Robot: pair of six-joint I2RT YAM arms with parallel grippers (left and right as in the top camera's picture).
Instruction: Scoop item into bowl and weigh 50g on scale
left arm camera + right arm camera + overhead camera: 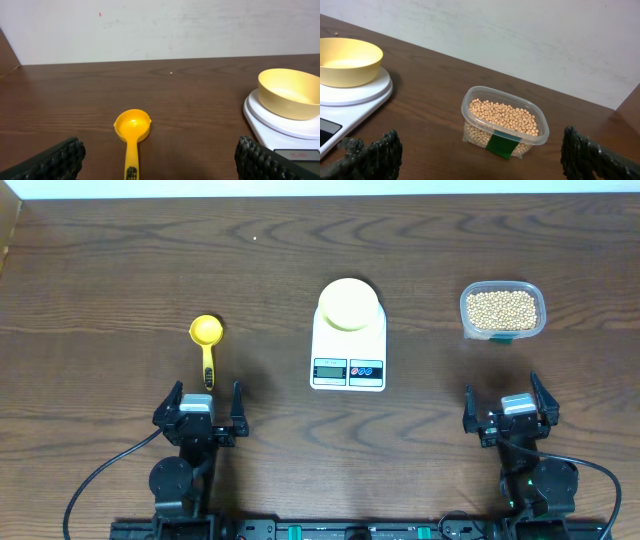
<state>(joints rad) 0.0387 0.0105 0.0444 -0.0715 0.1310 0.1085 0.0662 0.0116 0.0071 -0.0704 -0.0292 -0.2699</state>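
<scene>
I should use my left gripper to grab the bright-yellow scoop by its cup's rim (192, 334) (116, 126), on the side that faces away from the white scale.
The pale-yellow bowl (349, 305) stands empty on the white scale (347, 350) at the table's middle; both also show in the left wrist view, bowl (290, 93) and scale (280, 131), and in the right wrist view, bowl (347, 61) and scale (355, 95). The tan beans (502, 307) fill a clear tub (503, 330) at the right, also in the right wrist view (504, 115). A bright-yellow scoop (206, 340) lies left of the scale (132, 128). My left gripper (199, 408) is open and empty on the near side of the scoop's handle. My right gripper (510, 410) is open and empty, near side of the tub.
The tub carries a green label (502, 145) on its near side. The scale's display and three buttons (347, 370) face the near edge. A pale wall (160, 30) rises behind the table's far edge.
</scene>
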